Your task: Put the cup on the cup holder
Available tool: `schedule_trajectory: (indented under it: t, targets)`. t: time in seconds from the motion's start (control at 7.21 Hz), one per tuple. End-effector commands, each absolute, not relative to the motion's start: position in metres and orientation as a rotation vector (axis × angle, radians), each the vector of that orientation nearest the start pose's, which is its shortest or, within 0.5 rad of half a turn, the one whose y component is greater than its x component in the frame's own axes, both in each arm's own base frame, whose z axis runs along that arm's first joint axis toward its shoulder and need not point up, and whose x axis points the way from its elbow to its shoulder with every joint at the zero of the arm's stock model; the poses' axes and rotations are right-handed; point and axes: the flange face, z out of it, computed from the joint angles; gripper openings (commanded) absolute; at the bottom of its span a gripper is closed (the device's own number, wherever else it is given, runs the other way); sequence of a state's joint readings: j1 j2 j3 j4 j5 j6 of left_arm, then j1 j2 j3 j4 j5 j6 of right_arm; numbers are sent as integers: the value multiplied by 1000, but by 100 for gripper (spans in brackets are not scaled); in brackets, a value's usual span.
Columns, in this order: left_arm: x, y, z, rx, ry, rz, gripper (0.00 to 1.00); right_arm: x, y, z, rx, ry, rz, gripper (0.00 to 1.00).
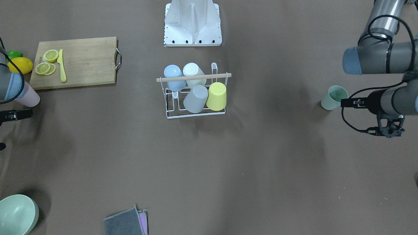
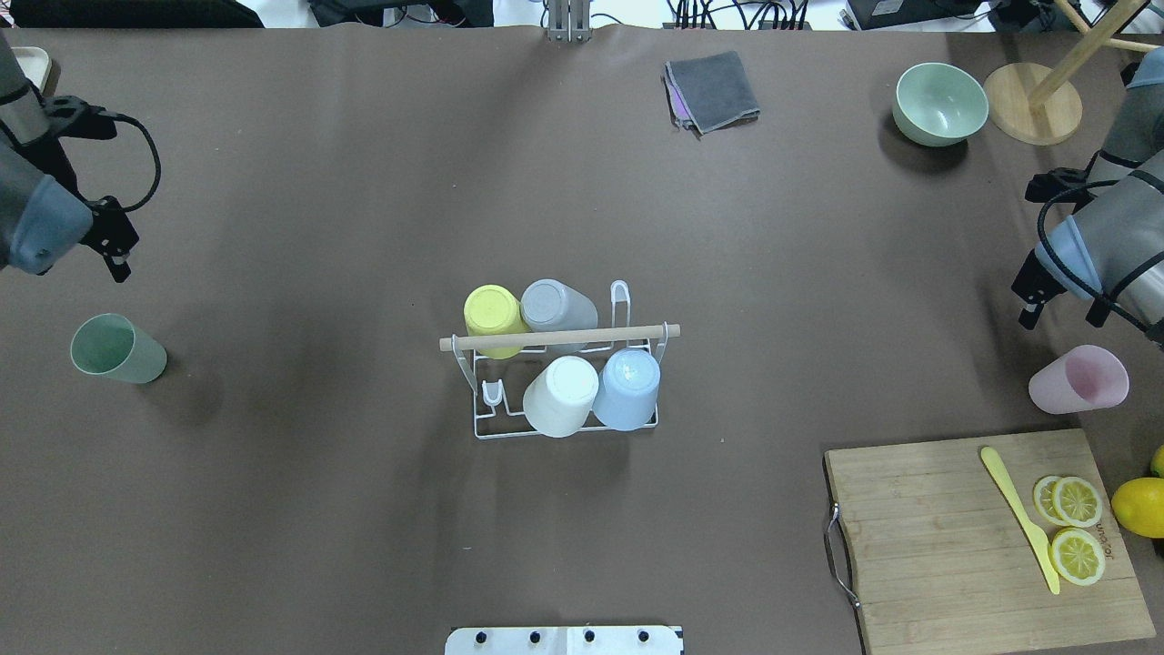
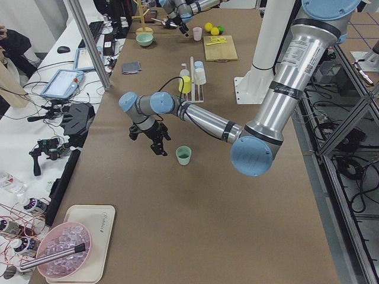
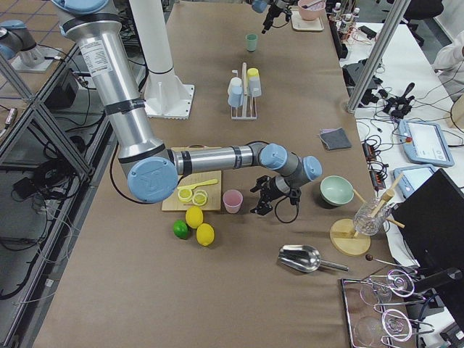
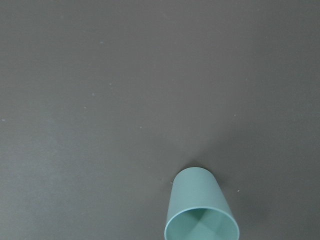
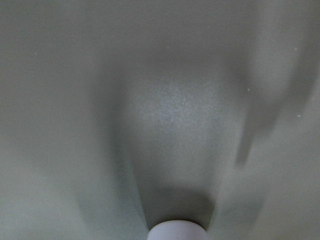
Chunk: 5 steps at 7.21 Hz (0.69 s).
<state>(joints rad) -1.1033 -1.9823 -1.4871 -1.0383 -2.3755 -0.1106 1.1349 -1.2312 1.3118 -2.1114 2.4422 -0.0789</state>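
The pink cup sits beside the cutting board, and next my right gripper should go to it and close around the cup's body [image 1: 30,97] [image 6: 177,232].
The white wire cup holder [image 2: 482,428] with a wooden rod handle [image 2: 559,337] stands mid-table. It holds a yellow [image 2: 492,314], a grey [image 2: 555,305], a white [image 2: 561,396] and a blue cup [image 2: 627,389], all upside down. A green cup [image 2: 118,348] stands upright at the robot's left, also in the left wrist view [image 5: 200,215]. My left gripper [image 2: 114,247] hovers just beyond it, apart. A pink cup [image 2: 1078,379] stands at the robot's right, with my right gripper [image 2: 1029,296] above and beside it. Neither gripper's fingers show clearly.
A wooden cutting board [image 2: 937,537] with lemon slices [image 2: 1077,501] and a yellow knife [image 2: 1020,518] lies at the near right, beside a whole lemon [image 2: 1138,507]. A green bowl [image 2: 939,103], a folded grey cloth [image 2: 712,89] and a wooden stand [image 2: 1032,102] sit along the far edge.
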Motion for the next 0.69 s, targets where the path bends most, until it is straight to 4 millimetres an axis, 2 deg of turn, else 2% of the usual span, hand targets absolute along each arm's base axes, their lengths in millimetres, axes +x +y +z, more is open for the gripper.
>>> schedule_trajectory:
  t: [0.0, 0.28, 0.55]
  targets:
    - [262, -578, 536, -481, 690, 286, 98, -203, -557, 634, -619, -762, -271, 97]
    - [261, -581, 566, -505, 704, 364, 98, -210, -550, 639, -658, -749, -273, 97]
    - [263, -581, 578, -540, 752, 345, 98, -214, -545, 646, -675, -743, -295, 96]
